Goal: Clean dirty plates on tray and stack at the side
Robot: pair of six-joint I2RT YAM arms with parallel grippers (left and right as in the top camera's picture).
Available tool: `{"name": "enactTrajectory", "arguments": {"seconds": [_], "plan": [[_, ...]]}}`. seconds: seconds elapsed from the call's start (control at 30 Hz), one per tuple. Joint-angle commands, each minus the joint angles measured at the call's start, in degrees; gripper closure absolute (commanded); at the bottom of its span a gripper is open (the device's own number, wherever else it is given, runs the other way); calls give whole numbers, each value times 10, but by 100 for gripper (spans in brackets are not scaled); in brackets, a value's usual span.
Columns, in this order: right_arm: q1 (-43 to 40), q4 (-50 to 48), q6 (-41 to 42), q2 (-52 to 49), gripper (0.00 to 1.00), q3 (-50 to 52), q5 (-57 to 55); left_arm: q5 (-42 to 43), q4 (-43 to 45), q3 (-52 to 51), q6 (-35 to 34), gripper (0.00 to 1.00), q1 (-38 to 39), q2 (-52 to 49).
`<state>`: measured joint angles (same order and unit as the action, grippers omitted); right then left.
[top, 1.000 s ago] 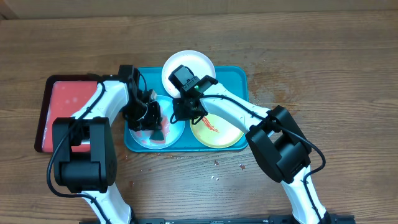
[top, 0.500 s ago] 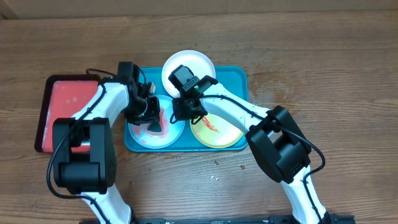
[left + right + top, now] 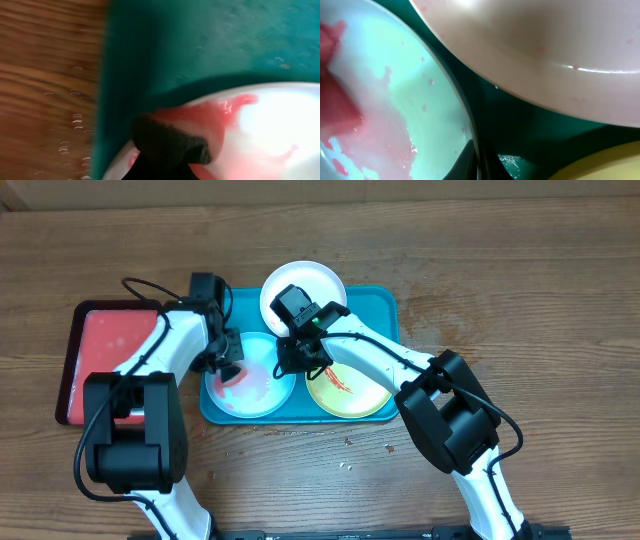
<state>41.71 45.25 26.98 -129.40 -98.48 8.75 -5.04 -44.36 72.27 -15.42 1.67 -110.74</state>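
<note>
The robot's right gripper needs to place the light blue plate on the table (image 3: pixel 466 295) next to the teal tray, across from the red tray.
The teal tray (image 3: pixel 380 305) holds three plates. The white plate (image 3: pixel 303 288) leans on its back rim. The yellow-green plate (image 3: pixel 355 392) at front right has a red sauce streak. The light blue plate (image 3: pixel 262 380) at front left is smeared pink. My left gripper (image 3: pixel 228 366) is shut on a pink sponge with a dark scouring side (image 3: pixel 170 145), pressed on the blue plate's left part (image 3: pixel 270 135). My right gripper (image 3: pixel 300 363) pinches the blue plate's right rim (image 3: pixel 465 125), one finger on each side (image 3: pixel 478 164). The white plate (image 3: pixel 545 45) is close above it.
A smaller red tray with a dark rim (image 3: pixel 105 360) lies left of the teal tray. A few crumbs (image 3: pixel 347 443) lie on the wooden table (image 3: pixel 520 300) in front of the tray. Only my right arm reaches over the tray's middle.
My left gripper has dragged the sponge across the blue plate from its front middle up to its left edge. The right gripper has stayed on the plate's rim.
</note>
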Motion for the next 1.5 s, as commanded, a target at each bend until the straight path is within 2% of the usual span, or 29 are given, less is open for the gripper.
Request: {"name": "enactTrajectory", "arguments": {"seconds": [0.0,0.3,0.5,0.57,0.67,0.73,0.83,0.9,0.93,1.0,1.23,1.47], "plan": [[-1,7,-4,-6,96,-1,-23,-76,-35,76,4,96,-18,-9],[-1,25,-35,-1,96,-34,-23,-53,-221,277,2,96,-32,0],[8,45,-73,19,96,-87,-37,1,-237,311,-18,96,-95,39],[17,54,-82,26,96,-107,-83,2,-242,311,-41,96,-128,47],[40,75,-93,35,96,-139,-212,5,-262,311,-56,96,-177,48],[59,87,-130,37,96,-162,-294,6,-275,311,-56,96,-205,47],[102,90,-231,38,96,-198,-439,8,-284,311,-64,96,-256,47],[124,84,-258,38,96,-207,-529,8,-282,311,-74,96,-278,47],[145,70,-279,38,96,-209,-609,10,-282,311,-74,96,-296,47],[165,49,-309,38,96,-209,-674,21,-283,311,-73,96,-315,47],[213,-26,-438,38,96,-209,-740,32,-284,311,-73,96,-341,47],[223,-63,-538,38,96,-209,-770,32,-284,311,-73,96,-342,47]]}}
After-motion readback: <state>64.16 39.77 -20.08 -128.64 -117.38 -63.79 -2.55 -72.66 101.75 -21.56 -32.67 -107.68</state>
